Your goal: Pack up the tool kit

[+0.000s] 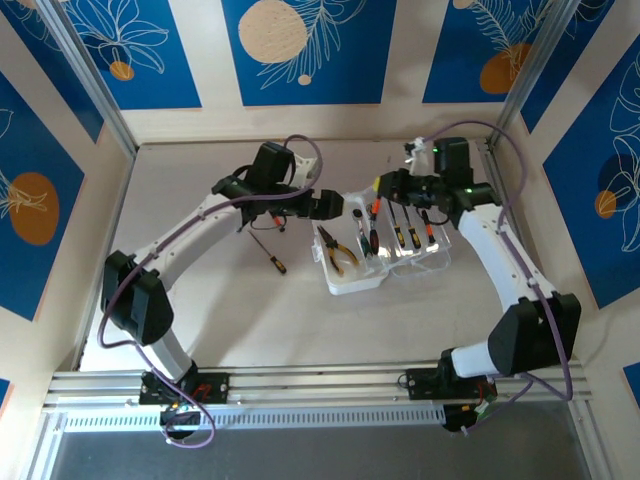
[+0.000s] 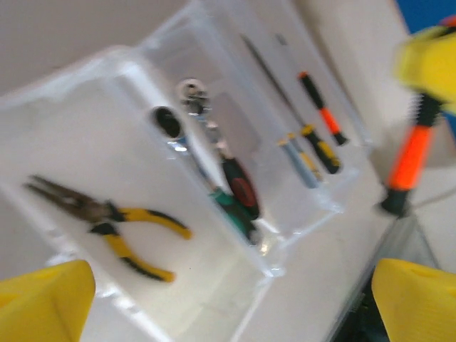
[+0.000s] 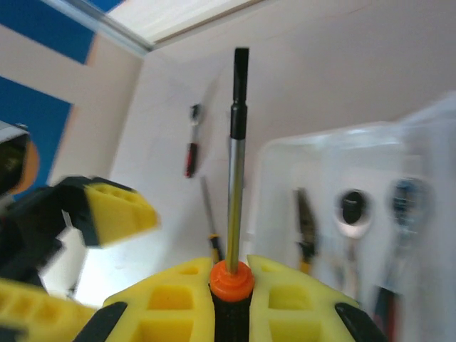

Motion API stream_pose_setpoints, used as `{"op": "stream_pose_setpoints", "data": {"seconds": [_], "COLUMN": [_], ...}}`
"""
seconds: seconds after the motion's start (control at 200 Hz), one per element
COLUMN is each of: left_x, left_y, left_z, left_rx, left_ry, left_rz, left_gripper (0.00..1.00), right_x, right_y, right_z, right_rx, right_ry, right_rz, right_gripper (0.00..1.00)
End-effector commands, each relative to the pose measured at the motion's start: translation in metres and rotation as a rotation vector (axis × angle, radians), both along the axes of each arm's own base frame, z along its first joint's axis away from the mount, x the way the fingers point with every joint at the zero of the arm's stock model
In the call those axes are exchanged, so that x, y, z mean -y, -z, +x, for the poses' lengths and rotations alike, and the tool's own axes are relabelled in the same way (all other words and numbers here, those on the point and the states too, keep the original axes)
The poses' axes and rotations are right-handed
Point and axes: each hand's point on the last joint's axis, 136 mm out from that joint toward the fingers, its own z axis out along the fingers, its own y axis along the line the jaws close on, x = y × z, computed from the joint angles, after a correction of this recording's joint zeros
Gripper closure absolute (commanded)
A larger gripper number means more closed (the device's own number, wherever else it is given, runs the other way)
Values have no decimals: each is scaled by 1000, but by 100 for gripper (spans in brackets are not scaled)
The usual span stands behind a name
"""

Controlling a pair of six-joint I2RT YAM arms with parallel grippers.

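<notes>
Next, I release the black-handled screwdriver with my right gripper in the clear case's end compartment (image 1: 424, 231), beside the matching orange-ended screwdriver.
The tool kit's clear case (image 1: 425, 268) lies open at mid-table. Yellow-handled pliers (image 1: 338, 250) rest in its left half, and two files and a screwdriver (image 1: 412, 236) lie in the right half. My right gripper (image 3: 231, 267) is shut on the black-and-orange handle of a screwdriver (image 3: 237, 157), whose shaft points away from the wrist. In the top view this gripper (image 1: 381, 190) hovers over the case's far edge. My left gripper (image 2: 228, 306) is open above the case's far left corner with nothing between its fingers (image 2: 43, 299). Below it are the pliers (image 2: 114, 221) and a red-and-black-handled tool (image 2: 239, 189).
A yellow-and-black-handled screwdriver (image 1: 276, 258) lies loose on the table left of the case. A red-and-black tool (image 3: 191, 149) lies further out on the table. Walls close in the table at the back and both sides. The two grippers are close together over the case.
</notes>
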Motion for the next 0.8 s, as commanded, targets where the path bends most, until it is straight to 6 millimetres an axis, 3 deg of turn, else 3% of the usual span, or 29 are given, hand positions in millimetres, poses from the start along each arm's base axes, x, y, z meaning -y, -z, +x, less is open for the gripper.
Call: {"op": "stream_pose_setpoints", "data": {"seconds": [0.0, 0.185, 0.31, 0.535, 0.795], "left_x": [-65, -147, -179, -191, -187], "left_y": [17, 51, 63, 77, 86], "left_z": [15, 24, 20, 13, 14], "left_rx": [9, -68, -93, -116, -138], "left_ry": [-155, -347, -407, -427, -416], "left_rz": [178, 301, 352, 365, 349], "left_gripper": [0, 0, 0, 0, 0], "right_x": [37, 101, 121, 130, 113], "right_y": [4, 33, 41, 59, 85], "right_z": [-21, -19, -12, -1, 5], "right_rx": [-11, -91, -129, -169, -196], "right_ry": [0, 149, 195, 182, 104], "right_rz": [-179, -483, -593, -744, -771], "right_gripper": [100, 100, 100, 100, 100]}}
